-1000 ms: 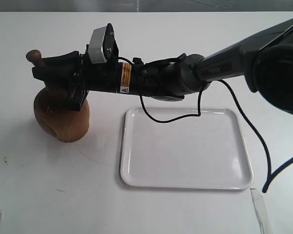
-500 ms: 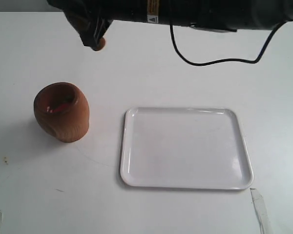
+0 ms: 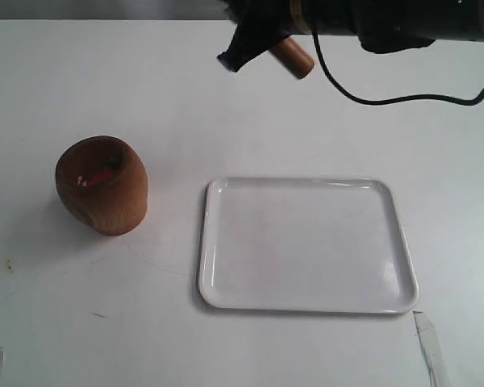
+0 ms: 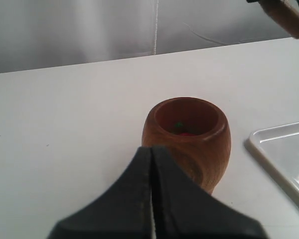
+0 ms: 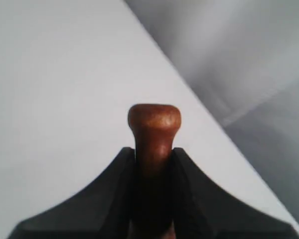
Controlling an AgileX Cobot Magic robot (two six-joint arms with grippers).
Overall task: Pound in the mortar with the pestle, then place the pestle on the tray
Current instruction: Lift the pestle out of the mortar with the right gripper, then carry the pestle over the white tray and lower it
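The right gripper should release the pestle on the far half of the white tray (image 3: 280, 220), knobbed handle toward the mortar.
The brown wooden mortar (image 3: 102, 185) stands on the white table at the left, with red and green bits inside; it also shows in the left wrist view (image 4: 187, 137). High at the top of the exterior view, my right gripper (image 3: 250, 40) is shut on the pestle (image 3: 292, 56), whose thick end sticks out towards the right. The knobbed handle of the pestle (image 5: 153, 134) pokes out between the fingers in the right wrist view. The white tray (image 3: 306, 302) lies on the table at the right. My left gripper (image 4: 152, 149) is shut and empty, well short of the mortar and outside the exterior view.
A strip of pale tape (image 3: 430, 348) lies by the tray's near right corner. A black cable (image 3: 387, 98) hangs from the right arm above the table. A grey backdrop (image 4: 89, 30) rises behind the table's far edge.
The right gripper lifted the pestle out of the mortar, rose to the top of the view and moved right; the pestle's thick end now points right.
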